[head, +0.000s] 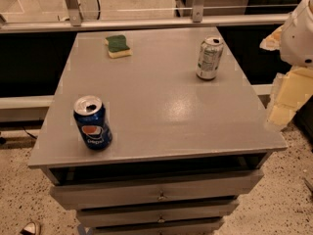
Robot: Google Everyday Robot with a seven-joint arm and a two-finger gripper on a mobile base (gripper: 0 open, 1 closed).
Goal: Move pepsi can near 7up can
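I move my gripper to the pepsi can next and close it around the middle of the can's body [95, 126], just under the can's silver top.
The pepsi can [93, 124], dark blue with a round red-white-blue logo and an opened silver top, stands upright near the front left corner of the grey table top [156, 106]. The 7up can [209, 58], silver-grey with green markings and a white label panel, stands upright at the back right. The two cans are far apart. My gripper [282, 104] shows as pale yellow parts below the white arm [298, 31] at the right edge of the view. It is beyond the table's right side, holds nothing and is well away from both cans.
A green and yellow sponge [118, 46] lies at the back left of the table. The table is a cabinet with drawers [159, 195] below the front edge. A metal rail [146, 22] runs behind it. Speckled floor surrounds it.
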